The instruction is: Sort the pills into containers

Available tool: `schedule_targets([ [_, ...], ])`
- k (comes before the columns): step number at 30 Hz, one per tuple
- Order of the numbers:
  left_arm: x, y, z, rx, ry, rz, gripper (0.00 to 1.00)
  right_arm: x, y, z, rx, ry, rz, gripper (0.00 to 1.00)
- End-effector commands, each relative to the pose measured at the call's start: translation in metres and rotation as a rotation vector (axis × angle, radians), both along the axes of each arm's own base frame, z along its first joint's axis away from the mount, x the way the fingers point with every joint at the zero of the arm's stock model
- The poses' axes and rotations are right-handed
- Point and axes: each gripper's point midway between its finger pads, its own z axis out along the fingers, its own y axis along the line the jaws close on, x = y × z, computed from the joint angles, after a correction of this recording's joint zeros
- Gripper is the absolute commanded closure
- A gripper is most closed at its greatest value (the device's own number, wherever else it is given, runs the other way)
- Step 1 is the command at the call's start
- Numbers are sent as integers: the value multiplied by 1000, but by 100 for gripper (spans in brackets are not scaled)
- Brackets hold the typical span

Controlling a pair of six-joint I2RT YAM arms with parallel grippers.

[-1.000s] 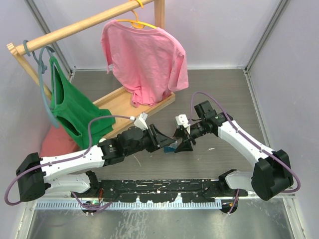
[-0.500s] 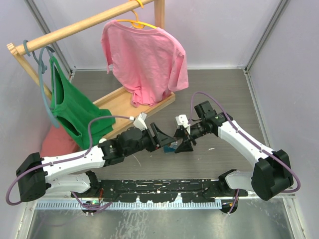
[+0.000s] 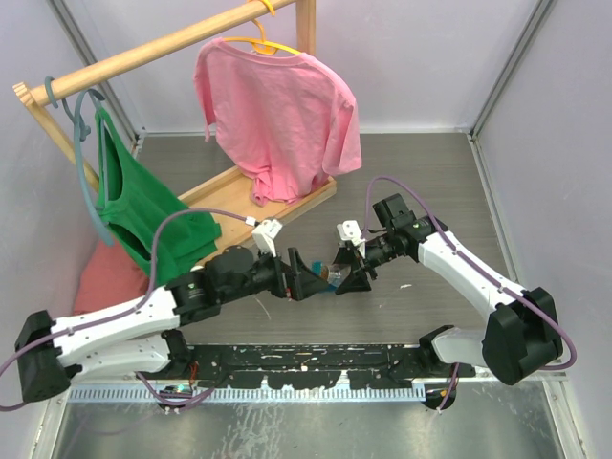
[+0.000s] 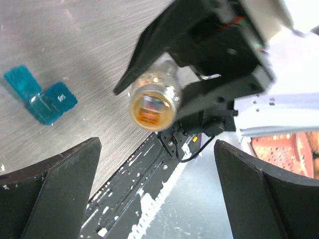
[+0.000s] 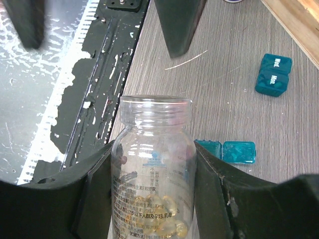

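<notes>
My left gripper is open, with a gold cap closing the bottle's opening beyond its fingers, so it should turn, close on the cap's rim [image 4: 171,117] and pull it off.
My right gripper [image 5: 154,149] is shut on a clear, capped pill bottle [image 5: 154,169] with yellow softgel pills [image 5: 164,224] at its bottom. The bottle [image 4: 153,104] is held off the table with its mouth facing my left gripper [image 4: 157,149], which stands wide open and empty a short way in front of it. In the top view the left gripper [image 3: 304,275] and right gripper [image 3: 346,273] face each other at mid table. One teal container [image 5: 225,151] lies open on the table beside the bottle. A second container [image 5: 273,74] sits closed farther off. The open container [image 4: 42,97] also shows in the left wrist view.
A wooden clothes rack [image 3: 153,53] stands at the back left, with a pink shirt [image 3: 282,105] and a green tank top [image 3: 143,206] hanging from it. A reddish cloth [image 3: 105,277] lies at the left wall. A black rail [image 3: 306,363] runs along the near edge.
My left gripper has opened wide and its arm has drawn back to the left, away from the bottle. The right arm and the bottle have stayed still.
</notes>
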Motion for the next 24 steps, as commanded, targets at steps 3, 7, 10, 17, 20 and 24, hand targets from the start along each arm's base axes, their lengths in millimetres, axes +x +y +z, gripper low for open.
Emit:
schedule_targets([
  [3,-16,15,39,-48,-499,-213,2,3,4,15,48,-39,20,99],
  [7,-11,21,33,-12,-875,-253,2,3,4,14,46,-36,19,99],
  [10,-5,19,29,79,-1149,-312,2,4,4,13,42,-36,18,99],
  [17,8,-6,31,83,-1292,-442,2,3,4,10,38,-26,22,99],
  [20,11,-15,34,35,-1283,-475,1,4,4,10,36,-26,22,99],
  [24,14,-24,34,15,-1268,-517,9,4,4,11,36,-27,23,99],
])
